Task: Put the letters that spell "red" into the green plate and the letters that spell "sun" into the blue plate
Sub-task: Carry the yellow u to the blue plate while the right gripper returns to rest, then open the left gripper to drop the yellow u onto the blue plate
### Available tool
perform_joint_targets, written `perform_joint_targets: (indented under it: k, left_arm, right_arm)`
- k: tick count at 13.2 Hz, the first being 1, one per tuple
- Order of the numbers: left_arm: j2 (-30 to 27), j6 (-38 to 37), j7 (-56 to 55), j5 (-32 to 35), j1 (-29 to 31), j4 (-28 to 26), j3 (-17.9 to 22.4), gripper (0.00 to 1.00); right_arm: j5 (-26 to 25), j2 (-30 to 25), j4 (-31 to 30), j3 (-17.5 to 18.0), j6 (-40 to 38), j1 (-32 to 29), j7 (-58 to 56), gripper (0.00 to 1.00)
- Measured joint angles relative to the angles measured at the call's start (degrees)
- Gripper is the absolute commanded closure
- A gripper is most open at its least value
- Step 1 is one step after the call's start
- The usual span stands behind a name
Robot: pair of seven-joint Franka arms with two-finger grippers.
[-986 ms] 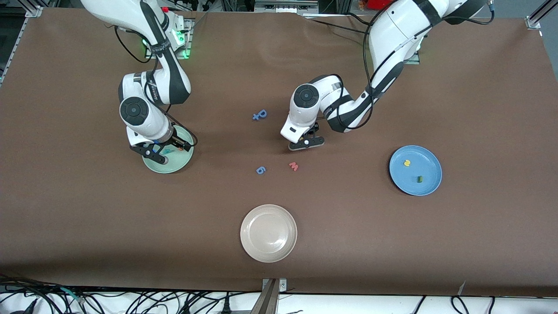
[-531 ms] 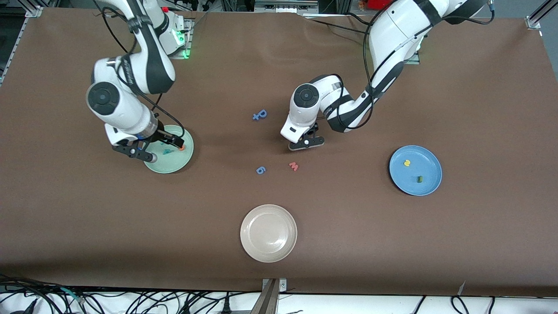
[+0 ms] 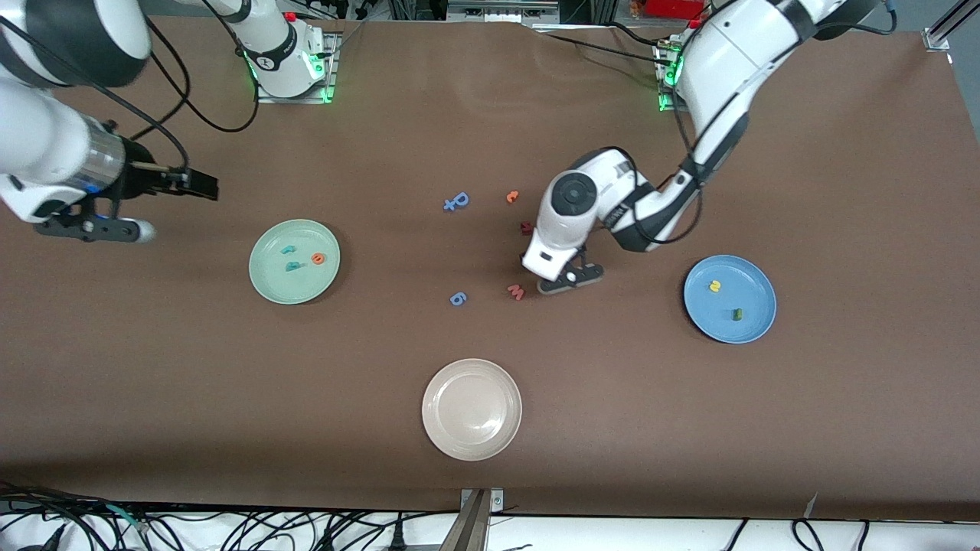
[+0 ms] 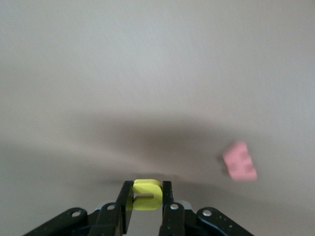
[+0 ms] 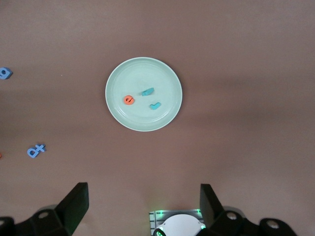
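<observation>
I will use my left gripper to set the yellow "u" down on the blue plate [image 3: 722,326] next to the dark green letter, toward the white plate.
The green plate [image 3: 305,285] holds the orange "e" [image 3: 318,259] and two teal letters [image 3: 293,266], [image 3: 288,249]. They also show in the right wrist view: plate [image 5: 142,119], "e" [image 5: 128,100]. My right gripper [image 3: 170,208] [image 5: 142,187] hangs open and empty, high over the table toward the right arm's end. On the blue plate [image 3: 749,285] lie a yellow letter [image 3: 714,286] and a dark green one [image 3: 736,313]. My left gripper [image 3: 565,282] [image 4: 146,196] is shut on a yellow "u"-shaped letter [image 4: 147,194], low over the table beside the pink "w" [image 3: 516,291] [image 4: 239,161].
An orange hooked letter [image 3: 512,197] and a dark red letter [image 3: 526,227] lie mid-table, farther from the front camera than the left gripper. Blue pieces [image 3: 456,201], [image 3: 458,298] lie toward the right arm's end of them. A white plate [image 3: 472,440] sits near the front edge.
My right arm rose and pulled away from the green plate, leaving the teal letters in it. My left gripper closed on the yellow letter and carried it toward the blue plate.
</observation>
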Motion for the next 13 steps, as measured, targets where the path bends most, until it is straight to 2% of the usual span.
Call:
perform_joint_targets:
  k: [1,2,4,6,7,9,10,11,12,13]
  left_arm:
    - [-0.1,-3.0,4.2,-1.3,2.3,2.1,0.1,0.87]
    - [-0.1,-6.4,8.3,-1.8,4.6,4.2,0.1,0.87]
    - [-0.1,-12.2,16.9,-2.0,9.5,7.3,0.2,0.87]
    - [-0.1,-16.0,24.7,-2.0,14.2,8.6,0.3,0.87]
    - [-0.1,-17.2,28.2,-2.0,16.7,8.8,0.3,0.87]
    - [-0.1,-18.2,34.7,-2.0,21.7,8.7,0.4,0.86]
    - [-0.1,-18.5,37.6,-2.0,23.9,8.7,0.5,0.79]
    - [-0.1,-18.7,39.7,-2.0,25.7,8.6,0.5,0.26]
    - [-0.1,-18.8,40.9,-2.0,27.0,8.3,0.5,0.0]
    - [-0.1,-18.9,41.4,-2.0,27.7,8.1,0.5,0.0]
  right_arm:
    - [0.0,0.0,0.6,3.1,-0.1,-3.6,-0.8,0.0]
    - [0.0,-0.1,0.9,8.8,-0.1,-9.4,-1.3,0.0]
    - [-0.7,-0.8,1.3,23.1,-0.1,-23.4,-1.4,0.0]
    - [-2.3,-2.8,0.9,34.5,0.4,-34.1,-1.4,0.0]
    - [-3.2,-4.6,-0.6,38.0,2.0,-37.1,-1.4,0.0]
    - [-3.9,-9.1,-6.3,40.3,6.2,-38.5,-1.3,0.0]
    - [-4.0,-10.6,-8.7,40.4,6.9,-38.6,-1.3,0.0]
    - [-4.1,-11.3,-10.2,40.2,6.8,-38.6,-1.3,0.0]
    - [-4.1,-11.2,-10.8,39.5,6.8,-38.7,-1.4,0.0]
    - [-4.2,-10.8,-10.7,38.6,7.0,-38.7,-1.4,0.0]
